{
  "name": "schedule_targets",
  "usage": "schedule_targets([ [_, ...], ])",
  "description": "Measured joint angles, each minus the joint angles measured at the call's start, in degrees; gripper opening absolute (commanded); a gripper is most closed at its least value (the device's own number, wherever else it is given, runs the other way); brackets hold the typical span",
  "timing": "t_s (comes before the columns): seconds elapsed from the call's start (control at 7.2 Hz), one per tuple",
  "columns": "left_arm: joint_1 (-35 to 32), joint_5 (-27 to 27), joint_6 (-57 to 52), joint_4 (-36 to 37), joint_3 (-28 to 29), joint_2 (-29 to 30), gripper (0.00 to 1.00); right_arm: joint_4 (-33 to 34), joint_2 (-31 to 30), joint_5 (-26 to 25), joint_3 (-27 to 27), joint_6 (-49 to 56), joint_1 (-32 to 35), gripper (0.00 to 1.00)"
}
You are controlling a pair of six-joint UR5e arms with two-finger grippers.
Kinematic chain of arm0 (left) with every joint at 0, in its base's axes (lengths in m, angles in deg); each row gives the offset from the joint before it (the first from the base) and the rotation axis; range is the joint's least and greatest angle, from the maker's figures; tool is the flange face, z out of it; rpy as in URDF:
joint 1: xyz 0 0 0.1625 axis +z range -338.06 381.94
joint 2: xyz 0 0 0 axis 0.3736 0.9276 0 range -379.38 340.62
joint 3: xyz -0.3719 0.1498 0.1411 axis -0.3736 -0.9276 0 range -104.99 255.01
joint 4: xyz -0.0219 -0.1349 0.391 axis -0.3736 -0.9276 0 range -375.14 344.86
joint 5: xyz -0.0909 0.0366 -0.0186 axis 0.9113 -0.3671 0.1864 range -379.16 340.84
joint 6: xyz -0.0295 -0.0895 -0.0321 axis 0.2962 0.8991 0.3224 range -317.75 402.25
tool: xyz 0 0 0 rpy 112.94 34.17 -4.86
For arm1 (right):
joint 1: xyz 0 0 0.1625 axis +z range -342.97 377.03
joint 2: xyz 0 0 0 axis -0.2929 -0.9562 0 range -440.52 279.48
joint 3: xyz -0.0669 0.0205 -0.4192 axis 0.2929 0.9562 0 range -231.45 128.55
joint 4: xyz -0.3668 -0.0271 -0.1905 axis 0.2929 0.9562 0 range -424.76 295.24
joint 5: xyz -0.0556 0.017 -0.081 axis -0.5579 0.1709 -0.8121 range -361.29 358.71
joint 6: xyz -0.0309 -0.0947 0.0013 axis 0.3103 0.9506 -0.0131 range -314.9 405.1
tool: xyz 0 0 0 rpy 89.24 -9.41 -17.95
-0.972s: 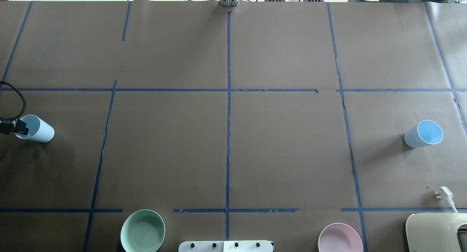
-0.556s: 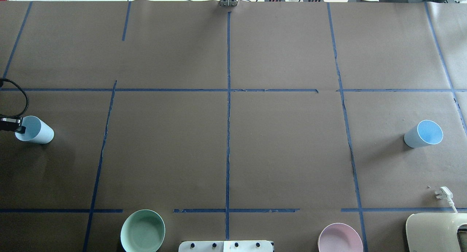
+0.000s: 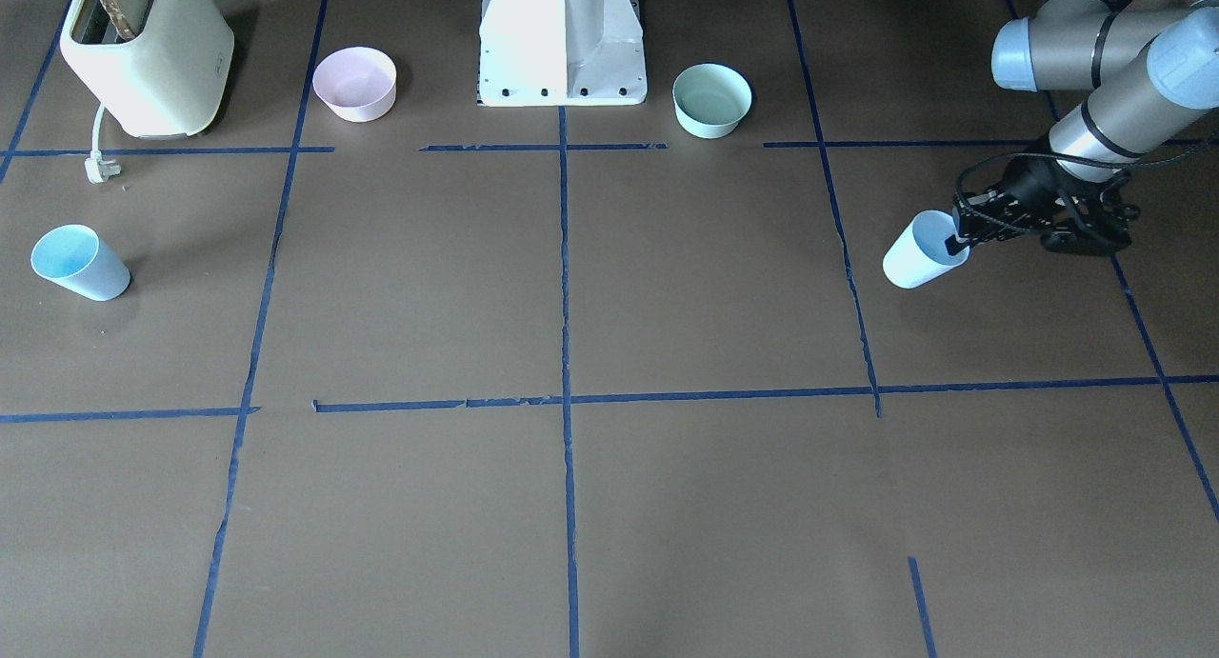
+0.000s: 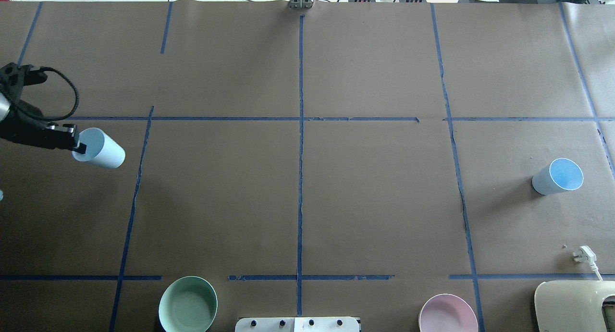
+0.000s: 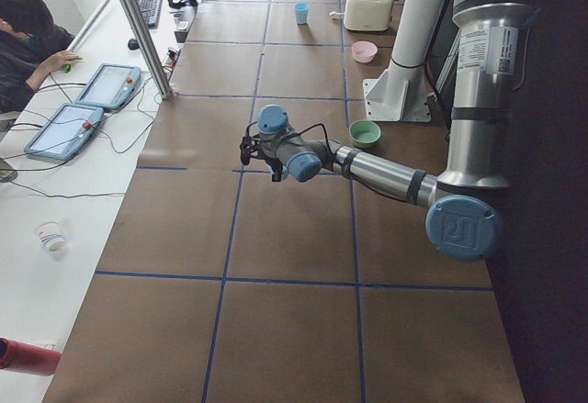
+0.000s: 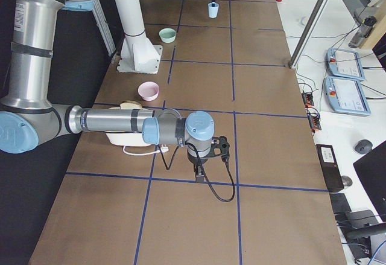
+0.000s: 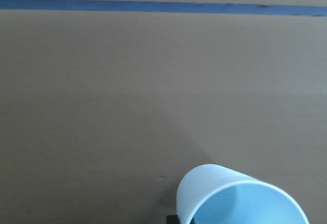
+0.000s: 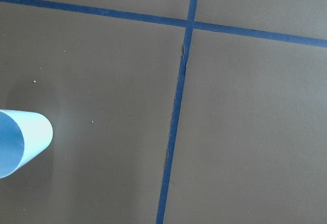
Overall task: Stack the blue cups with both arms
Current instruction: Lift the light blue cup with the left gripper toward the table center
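Observation:
Next, my left gripper lets go of the light-blue cup on the pedestal's centre tape line, midway [image 3: 574, 291] between the crossing tapes.
My left gripper [image 4: 78, 144] is shut on the rim of one light-blue cup [image 4: 102, 149], one finger inside it. It holds the cup upright above the table at the left; the pair also shows in the front view, gripper [image 3: 955, 243] on cup [image 3: 912, 255]. The cup's mouth fills the bottom of the left wrist view [image 7: 240, 198]. The second blue cup [image 4: 557, 176] stands on the table at the far right, and shows at the left edge of the right wrist view [image 8: 20, 142]. My right gripper [image 6: 199, 169] shows only in the exterior right view, pointing down; I cannot tell whether it is open or shut.
A pale green bowl [image 4: 188, 304] and a pink bowl [image 4: 448, 313] sit at the near edge beside the white pedestal [image 3: 562, 39]. A cream toaster [image 4: 574, 305] with a loose plug [image 4: 584, 254] is at the near right. Blue tape lines grid the brown table.
My left gripper has lifted the blue cup off the table and carried it right and farther from the robot. The right cup has not moved.

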Motion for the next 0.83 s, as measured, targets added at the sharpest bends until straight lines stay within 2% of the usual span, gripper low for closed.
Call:
schedule_targets([
  [0.14, 2.39, -0.80, 4.29, 4.52, -0.17, 6.67, 0.00, -0.03, -0.13, 0.02, -0.01, 0.00, 0.00, 1.00],
  [0.42, 12.10, -8.35, 14.12, 12.36, 1.08, 19.28, 0.00, -0.06, -0.34, 0.07, -0.03, 0.00, 0.00, 1.00],
  [0.69, 19.52, -16.08, 21.01, 16.57, 6.10, 30.11, 0.00, -0.06, -0.38, 0.09, -0.01, -0.05, 0.00, 1.00],
  [0.83, 22.10, -19.37, 22.77, 17.10, 9.81, 34.40, 0.03, -0.06, -0.38, 0.09, 0.00, -0.08, 0.00, 1.00],
])
